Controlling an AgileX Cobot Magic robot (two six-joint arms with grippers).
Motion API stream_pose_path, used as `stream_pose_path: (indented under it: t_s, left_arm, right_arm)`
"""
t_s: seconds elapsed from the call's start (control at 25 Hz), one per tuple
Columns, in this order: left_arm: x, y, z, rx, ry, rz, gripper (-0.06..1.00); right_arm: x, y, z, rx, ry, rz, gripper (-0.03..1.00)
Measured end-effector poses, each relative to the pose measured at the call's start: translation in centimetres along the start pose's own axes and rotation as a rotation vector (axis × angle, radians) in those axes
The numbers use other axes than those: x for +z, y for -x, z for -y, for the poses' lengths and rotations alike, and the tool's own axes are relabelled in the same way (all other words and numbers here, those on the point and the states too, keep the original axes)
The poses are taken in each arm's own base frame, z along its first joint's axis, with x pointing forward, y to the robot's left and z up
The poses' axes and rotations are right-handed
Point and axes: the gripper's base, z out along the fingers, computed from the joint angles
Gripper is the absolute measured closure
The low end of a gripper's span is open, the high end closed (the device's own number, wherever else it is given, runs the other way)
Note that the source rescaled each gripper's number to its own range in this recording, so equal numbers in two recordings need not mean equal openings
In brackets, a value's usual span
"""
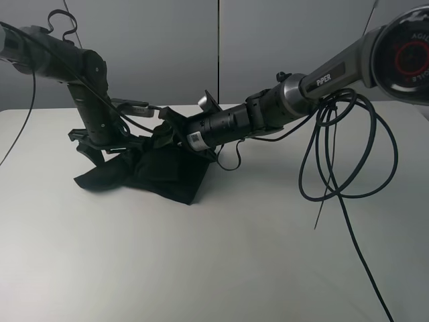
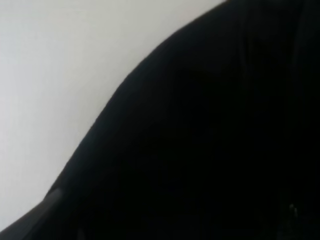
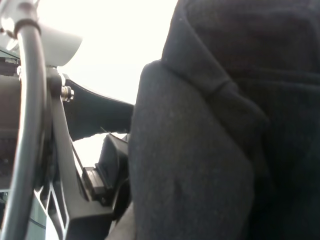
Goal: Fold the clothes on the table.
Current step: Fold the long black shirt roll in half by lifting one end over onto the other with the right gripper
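The robot's right gripper needs to release the clothes' raised far edge over the heap's end point(image 1: 115, 141) by the left gripper. The clothes still lie bunched on the white table.
The clothes point(image 1: 161, 176) lie as a bunched black heap on the left-middle of the white table point(image 1: 221, 268). My right gripper point(image 1: 163, 131) reaches across from the right and is shut on the heap's raised far edge. Dark folded fabric point(image 3: 210, 150) fills the right wrist view, hiding the fingers. My left gripper point(image 1: 90, 146) stands low at the heap's left end with its jaws spread, right against the cloth. The left wrist view shows black cloth point(image 2: 210, 140) over white table point(image 2: 45, 75); a fingertip shows at the lower left there. No print is visible on the cloth.
Loops of black cable point(image 1: 348, 154) hang from the right arm and trail over the table's right side toward the front edge. Grey wall panels point(image 1: 167, 47) stand behind the table. Black arm hardware point(image 3: 75, 190) shows close beside the cloth in the right wrist view.
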Motion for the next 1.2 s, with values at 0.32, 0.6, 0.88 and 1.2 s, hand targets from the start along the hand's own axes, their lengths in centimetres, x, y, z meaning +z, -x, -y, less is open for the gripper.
stream_pose_path:
  t_s: [0.32, 0.6, 0.88, 1.2]
  left_arm:
    - [-3.8, 1.5, 0.3, 0.039, -0.016, 0.039, -0.05]
    - [-8.9, 3.9, 0.5, 0.051, -0.017, 0.128, -0.05]
    - [-14.4, 5.5, 0.7, 0.08, -0.019, 0.269, -0.05]
    - [-15.2, 5.6, 0.7, 0.1, -0.016, 0.287, -0.05]
  right_arm:
    - [0.0, 0.0, 0.0, 0.001, 0.004, -0.001, 0.82]
    - [0.0, 0.0, 0.0, 0.007, 0.003, 0.001, 0.82]
    - [0.1, 0.3, -0.8, 0.031, 0.047, -0.012, 0.82]
    - [-0.1, 2.2, -4.0, -0.024, 0.167, -0.006, 0.03]
